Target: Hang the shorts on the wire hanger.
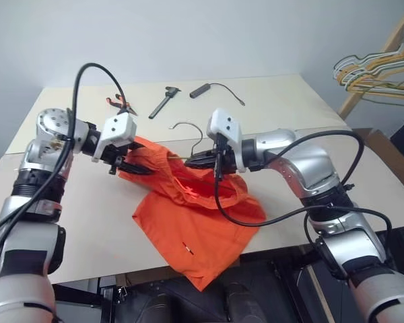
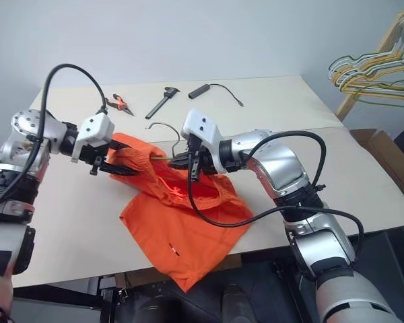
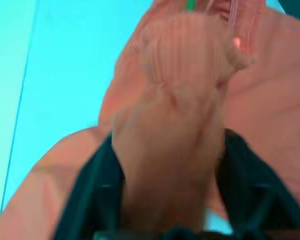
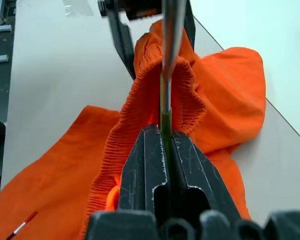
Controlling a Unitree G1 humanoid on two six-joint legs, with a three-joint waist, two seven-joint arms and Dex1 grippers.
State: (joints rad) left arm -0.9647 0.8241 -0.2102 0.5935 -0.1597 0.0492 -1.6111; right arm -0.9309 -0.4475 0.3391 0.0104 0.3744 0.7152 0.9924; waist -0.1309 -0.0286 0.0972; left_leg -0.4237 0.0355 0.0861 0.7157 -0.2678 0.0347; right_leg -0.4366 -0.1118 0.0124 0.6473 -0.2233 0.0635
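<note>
I need to slide my left gripper back, pinch the fabric [image 1: 147,145] below the waistband and pull the shorts taut, because the waistband is bunched up around the wire hanger.
The orange shorts [image 1: 195,229] lie crumpled on the table [image 1: 74,229], their waistband end lifted between my two grippers. My right gripper [image 1: 200,160] is shut on the thin wire hanger [image 1: 190,126], whose hook curves up behind the shorts. In the right wrist view the wire [image 4: 172,40] runs out from between the closed fingers [image 4: 145,165] and through the gathered waistband [image 4: 140,95]. My left gripper [image 1: 126,163] is at the waistband's left end. Its fingers [image 3: 90,195] stand apart, open, with a bunch of orange fabric [image 3: 175,150] lying between them.
Orange-handled pliers [image 1: 121,104], a black clamp tool [image 1: 163,101] and a black cylinder with a cable [image 1: 202,89] lie at the back of the table. A bunch of coloured hangers [image 1: 377,67] hangs on a wooden rack at the right, above a cardboard box [image 1: 384,145].
</note>
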